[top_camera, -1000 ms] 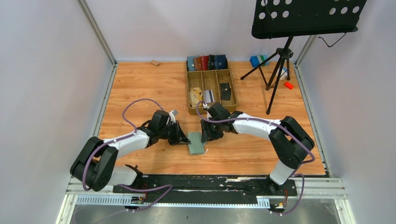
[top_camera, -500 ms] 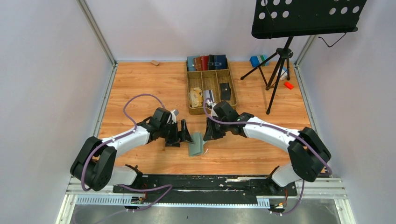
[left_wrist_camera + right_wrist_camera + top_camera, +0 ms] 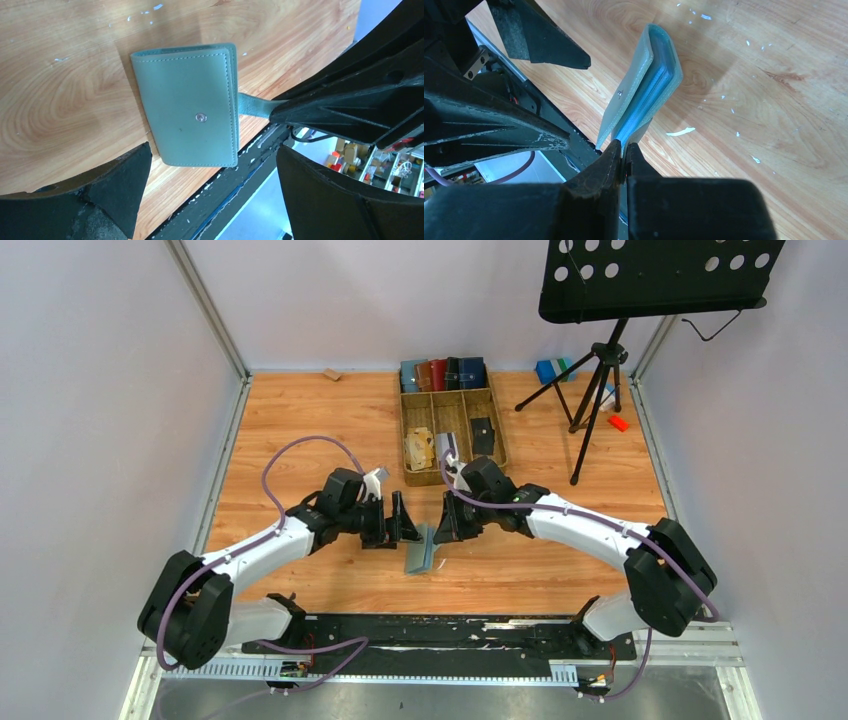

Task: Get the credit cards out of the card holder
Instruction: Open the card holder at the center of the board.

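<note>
My left gripper will grip the front cover's free edge [image 3: 231, 125] and hold it open, because the card holder is folded with my right gripper on its snap tab.
The sage-green card holder [image 3: 420, 550] hangs folded and on edge just above the wood table, between the two arms. My right gripper [image 3: 625, 152] is shut on its little snap tab [image 3: 252, 105], with the holder [image 3: 644, 95] tilted out in front of the fingers. Blue layered edges show inside the fold; no credit cards show in it. My left gripper [image 3: 212, 155] stands wide open beside the holder [image 3: 190, 115], its fingers [image 3: 395, 520] apart from it. A black flat card [image 3: 482, 435] lies in the tray's right compartment.
A wooden tray [image 3: 497, 425] stands behind the grippers, with a tan paper wad [image 3: 418, 448] and a grey card [image 3: 447, 447] inside, and several wallets [image 3: 443, 373] in a row at its far end. A music stand's tripod [image 3: 595, 390] stands at the back right.
The left gripper opened and let go of the card holder. The right gripper shut on its tab and lifted it from lying flat to hanging on edge.
</note>
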`<action>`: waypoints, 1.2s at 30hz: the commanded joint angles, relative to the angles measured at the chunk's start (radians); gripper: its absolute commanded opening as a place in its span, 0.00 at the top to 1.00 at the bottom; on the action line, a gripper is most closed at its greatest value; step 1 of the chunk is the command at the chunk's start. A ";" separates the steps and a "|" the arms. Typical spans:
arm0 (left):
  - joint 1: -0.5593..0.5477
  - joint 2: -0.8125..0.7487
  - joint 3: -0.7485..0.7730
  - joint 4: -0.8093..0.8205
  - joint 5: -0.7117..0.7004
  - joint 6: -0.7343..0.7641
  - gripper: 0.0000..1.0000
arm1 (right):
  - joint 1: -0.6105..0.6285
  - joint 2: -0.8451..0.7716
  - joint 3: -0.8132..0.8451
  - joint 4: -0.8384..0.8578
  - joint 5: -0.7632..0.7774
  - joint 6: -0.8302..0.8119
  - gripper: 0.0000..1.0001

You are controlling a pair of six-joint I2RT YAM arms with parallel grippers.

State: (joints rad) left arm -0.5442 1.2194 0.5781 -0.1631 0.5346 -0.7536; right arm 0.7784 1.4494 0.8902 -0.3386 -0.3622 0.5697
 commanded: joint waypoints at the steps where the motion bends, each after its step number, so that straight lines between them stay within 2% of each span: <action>1: -0.014 0.012 0.027 0.016 0.007 -0.001 0.00 | 0.004 -0.013 0.057 0.007 -0.047 -0.031 1.00; 3: -0.017 0.042 0.054 -0.063 -0.037 0.029 0.00 | 0.004 -0.012 0.067 -0.005 -0.054 -0.043 1.00; 9: -0.043 0.134 0.102 -0.096 -0.076 0.035 0.03 | 0.003 -0.010 0.088 -0.024 -0.090 -0.079 1.00; 13: -0.053 0.156 0.119 -0.141 -0.134 0.033 0.19 | -0.010 -0.009 0.095 -0.057 -0.087 -0.104 1.00; 15: -0.051 0.149 0.093 -0.116 -0.131 0.005 0.30 | -0.026 -0.009 0.097 -0.079 -0.079 -0.117 1.00; 16: -0.051 0.143 0.073 -0.088 -0.117 -0.015 0.33 | -0.034 -0.010 0.097 -0.093 -0.072 -0.123 1.00; 18: -0.051 0.126 0.029 -0.013 -0.080 -0.057 0.31 | -0.056 -0.011 0.093 -0.112 -0.065 -0.140 1.00; 22: -0.050 0.070 -0.035 0.113 -0.039 -0.122 0.17 | -0.088 -0.010 0.088 -0.130 -0.092 -0.178 1.00; 25: -0.051 0.056 -0.048 0.158 -0.029 -0.138 0.16 | -0.110 -0.008 0.090 -0.133 -0.121 -0.214 1.00; 29: -0.050 0.094 -0.011 0.103 -0.058 -0.123 0.31 | -0.142 0.010 0.107 -0.152 -0.156 -0.270 1.00; 32: -0.051 0.086 -0.019 0.168 -0.076 -0.159 0.41 | -0.168 0.033 0.112 -0.158 -0.215 -0.303 1.00; 36: -0.051 0.091 -0.005 0.224 -0.071 -0.194 0.68 | -0.172 0.037 0.099 -0.145 -0.242 -0.303 0.99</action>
State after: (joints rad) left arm -0.5934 1.3102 0.5358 -0.0284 0.4683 -0.9100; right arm 0.6125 1.4822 0.9588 -0.4961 -0.5407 0.3080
